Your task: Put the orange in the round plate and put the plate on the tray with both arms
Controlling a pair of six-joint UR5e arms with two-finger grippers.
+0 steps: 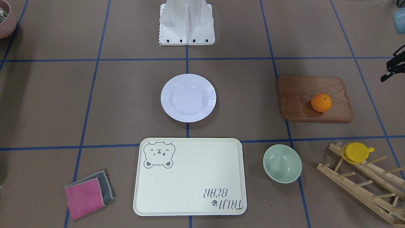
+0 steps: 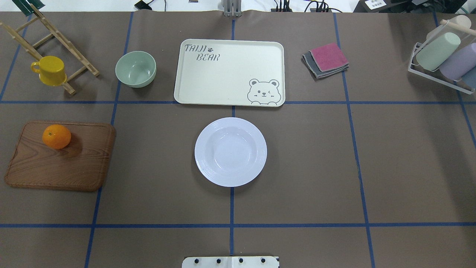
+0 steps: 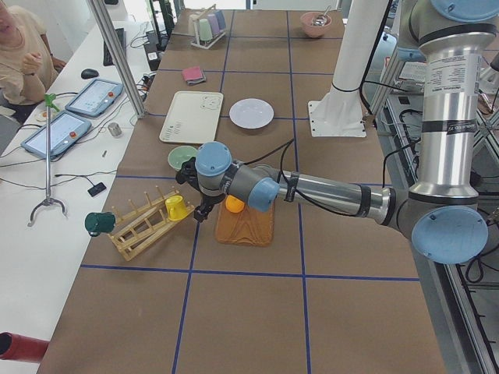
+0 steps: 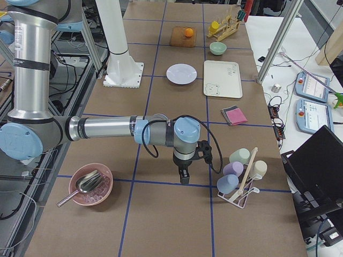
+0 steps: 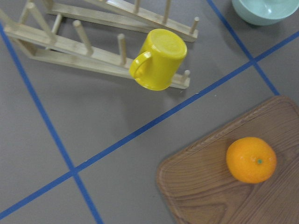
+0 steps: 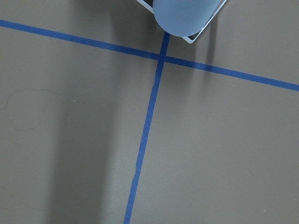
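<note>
Next, I move my left gripper to the orange on the brown wooden board and close it across the orange's middle (image 1: 321, 102) (image 5: 251, 160).
The orange (image 2: 56, 136) sits on a brown wooden board (image 2: 61, 158) at the table's left; the left wrist view shows the orange (image 5: 251, 159) from above. The empty white round plate (image 2: 230, 151) lies at the table's centre, and the cream bear tray (image 2: 229, 72) lies just beyond it, also empty. My left gripper (image 3: 201, 212) hovers over the board's outer end near the orange; only a black part of the left gripper (image 1: 390, 71) shows at the front view's edge, but it is open. My right gripper (image 4: 184, 178) hangs far off by the cup holder; I cannot tell its state.
A pale green bowl (image 2: 135, 69) and a wooden rack (image 2: 48, 48) with a yellow cup (image 2: 50, 70) stand beyond the board. Folded cloths (image 2: 326, 59) lie right of the tray. A cup holder (image 2: 442, 59) stands far right, and a pink bowl (image 4: 91, 184) near the right arm.
</note>
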